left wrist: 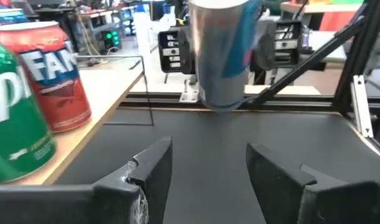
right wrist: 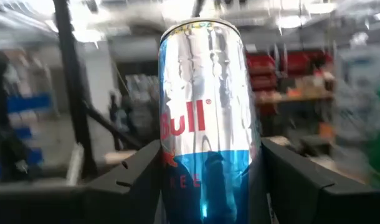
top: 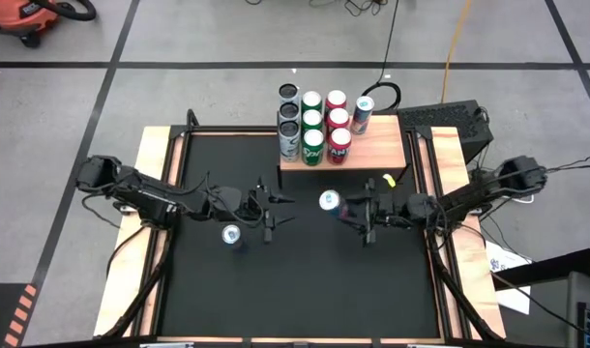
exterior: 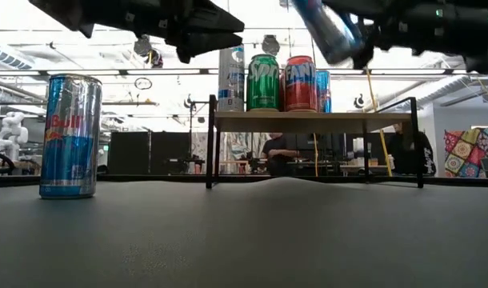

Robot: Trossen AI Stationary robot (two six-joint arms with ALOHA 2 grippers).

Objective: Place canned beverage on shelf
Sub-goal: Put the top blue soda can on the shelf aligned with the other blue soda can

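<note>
My left gripper will grip the can's bottom end (left wrist: 222,96) and straighten the Red Bull can before it meets the shelf, as the can slants in my right gripper.
My right gripper (top: 349,208) is shut on a silver-and-blue Red Bull can (top: 329,201), held in the air just in front of the shelf's near edge. The shelf (top: 377,150) has a light wood top on thin black legs (exterior: 210,140) and stands at the table's far side. Several cans (top: 314,126) stand on its left part. A second Red Bull can (top: 231,235) stands upright on the black table (top: 305,280). My left gripper (top: 276,210) is open and empty, between the two Red Bull cans, pointing at the held one (left wrist: 224,56). My right gripper pinches the can's round wall, on its lower half (right wrist: 177,180), between the two fingers (right wrist: 134,177). The fingers come level from the table's right side and lie across the can. The can (exterior: 326,30) is lifted clear, above shelf-top height, and tilted.
The green Sprite (exterior: 263,82) and red Fanta (exterior: 300,83) cans stand at the shelf's front. The right part of the shelf top (top: 387,145) is bare. A small yellow piece (top: 388,180) is attached to my right gripper. A black box (top: 450,118) sits beyond the far right corner.
</note>
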